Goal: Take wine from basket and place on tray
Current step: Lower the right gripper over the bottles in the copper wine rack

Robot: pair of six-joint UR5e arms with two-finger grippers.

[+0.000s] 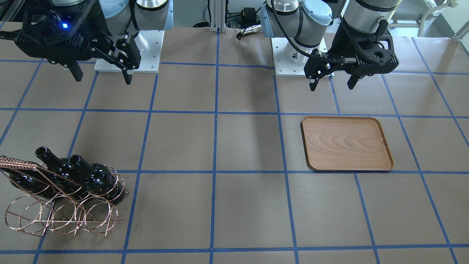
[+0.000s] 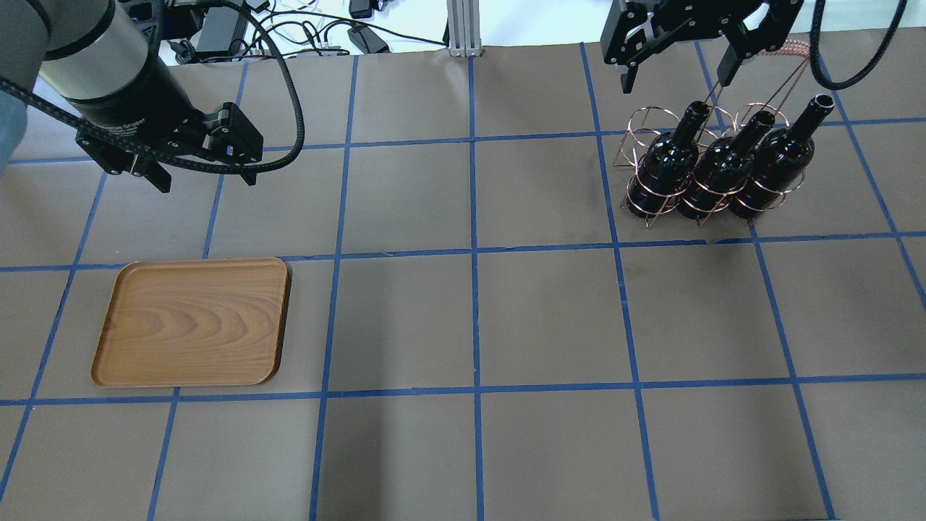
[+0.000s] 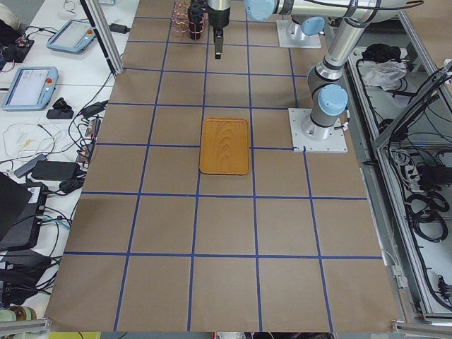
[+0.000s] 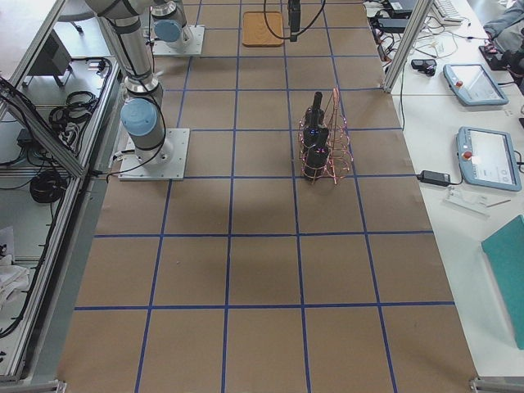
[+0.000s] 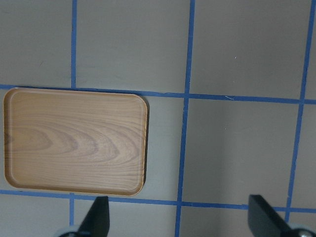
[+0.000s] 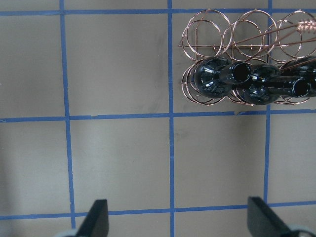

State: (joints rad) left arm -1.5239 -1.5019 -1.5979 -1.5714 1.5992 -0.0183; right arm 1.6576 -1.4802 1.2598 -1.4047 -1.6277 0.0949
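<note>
The robot's right gripper will next close on the neck (image 1: 45, 154) (image 6: 289, 88) of the middle wine bottle in the copper wire basket.
Three glossy black wine bottles (image 2: 723, 166) stand side by side in the copper wire basket (image 2: 646, 116), in its row nearer the robot; they also show in the front view (image 1: 91, 178) and the right wrist view (image 6: 217, 79). The wooden tray (image 2: 192, 322) lies empty on the table's left half, also in the left wrist view (image 5: 74, 140). My right gripper (image 2: 674, 76) hangs open and empty above the table beside the basket. My left gripper (image 2: 205, 177) is open and empty, high above the table behind the tray.
The basket's far row of loops (image 1: 73, 221) holds nothing. Its coiled handle (image 1: 16, 163) sticks up over the bottles. Blue tape lines grid the brown table. Cables and a metal post (image 2: 459, 29) sit at the far edge.
</note>
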